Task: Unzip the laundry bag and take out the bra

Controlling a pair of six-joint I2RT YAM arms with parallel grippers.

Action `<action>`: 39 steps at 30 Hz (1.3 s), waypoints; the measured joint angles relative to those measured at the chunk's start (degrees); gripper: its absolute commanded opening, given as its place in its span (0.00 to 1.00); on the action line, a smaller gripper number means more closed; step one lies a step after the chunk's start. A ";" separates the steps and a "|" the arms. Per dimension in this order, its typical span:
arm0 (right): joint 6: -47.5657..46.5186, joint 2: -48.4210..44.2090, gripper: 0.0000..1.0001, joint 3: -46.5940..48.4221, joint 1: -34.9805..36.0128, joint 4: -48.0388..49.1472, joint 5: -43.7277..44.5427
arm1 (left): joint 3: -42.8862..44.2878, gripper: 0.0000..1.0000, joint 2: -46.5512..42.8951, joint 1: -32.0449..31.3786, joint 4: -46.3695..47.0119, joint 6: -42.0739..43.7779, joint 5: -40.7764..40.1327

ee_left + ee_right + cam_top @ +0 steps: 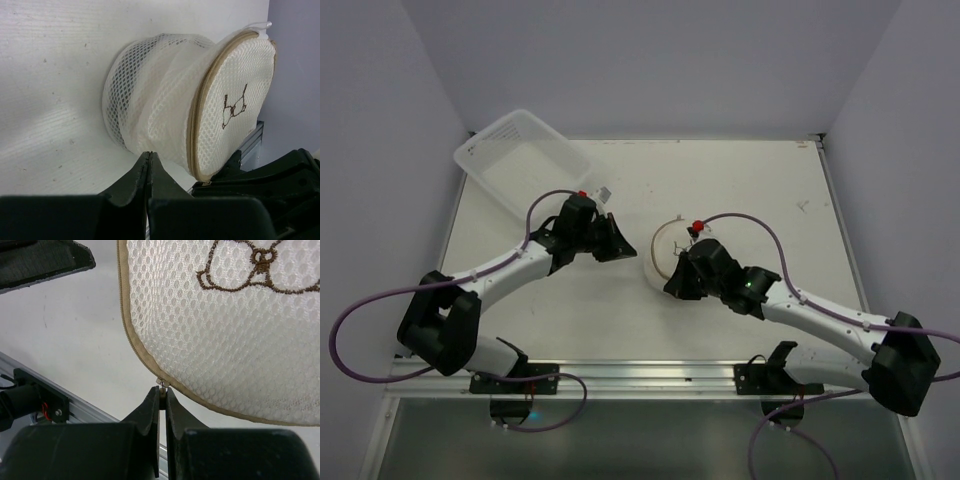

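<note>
The laundry bag's mesh side is beside my left gripper, which is shut on air, so I should open that gripper and pinch the bag's rim (192, 145) to steady the zip.
The laundry bag (658, 252) stands upright mid-table: a cream mesh drum with a tan zip round the rim. Its flat face (232, 105) carries a bra pictogram and faces up. In the right wrist view the right gripper (162, 390) is shut on the small metal zip pull (162, 383) at the lower rim of the bag (225, 325). My left gripper (148, 156) is shut, with its tips just in front of the bag's mesh side wall (150, 95) and nothing visible between them. The zip looks closed. No bra shows.
A clear rectangular plastic tub (520, 160) stands at the table's back left corner. The aluminium rail (640, 375) runs along the near edge. The left gripper's dark finger (45, 260) shows at the top left of the right wrist view.
</note>
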 measured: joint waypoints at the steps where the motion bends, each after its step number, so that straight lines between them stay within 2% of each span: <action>1: -0.17 -1.20 0.00 -0.35 0.00 -0.55 0.26 | -0.15 0.07 0.00 0.00 0.20 0.00 0.24; 2: -0.28 -2.03 0.00 -0.46 0.00 -1.01 0.39 | -0.33 0.17 0.00 0.00 0.39 0.07 0.59; 3: -0.37 -2.49 0.00 -0.46 -0.02 -1.14 0.42 | -0.44 0.32 0.00 0.00 0.57 0.04 0.94; 5: -0.42 -2.51 0.00 -0.42 0.00 -1.11 0.42 | -0.52 0.48 0.00 -0.09 1.11 0.04 1.44; 6: -0.44 -2.08 0.00 -0.33 0.00 -1.07 0.42 | -0.52 0.61 -0.02 -0.15 1.57 -0.11 1.68; 8: -0.42 -0.46 0.00 0.09 0.00 -0.92 0.37 | -0.55 0.71 -0.24 -0.37 2.82 -0.90 1.99; 10: -0.42 1.64 0.00 0.81 0.00 -0.68 0.26 | -0.55 0.72 -0.59 -1.09 4.20 -2.01 1.95; 13: -0.39 4.15 0.00 1.99 0.00 -0.04 0.09 | -0.55 0.70 -0.76 -2.75 5.92 -3.02 1.86; 19: -0.37 6.03 0.00 4.04 0.00 1.55 -0.35 | -0.55 0.52 1.86 -6.05 7.45 -4.90 0.70; 22: -0.37 6.80 0.00 4.87 0.00 2.10 -1.14 | -0.55 0.38 4.26 -7.02 7.50 -5.64 -0.22; 24: -0.37 6.93 0.00 4.90 0.00 2.27 -1.22 | -0.55 0.16 5.25 -7.26 7.50 -6.19 -0.72; 26: -0.37 6.95 0.00 4.90 0.00 2.27 -1.22 | -0.55 0.00 5.75 -7.23 7.45 -6.62 -1.14; 31: -0.87 5.95 0.00 4.24 -0.13 1.75 -0.87 | 0.59 0.00 5.77 -7.30 6.82 -5.84 -1.55; 34: -2.14 2.03 0.00 1.90 -1.75 0.44 -0.48 | 1.14 0.00 5.75 -6.99 6.12 -4.90 -1.57; 39: -6.84 -7.10 0.00 -3.89 -11.17 -2.80 -0.72 | 1.16 0.00 5.70 -3.65 5.77 -2.47 -0.90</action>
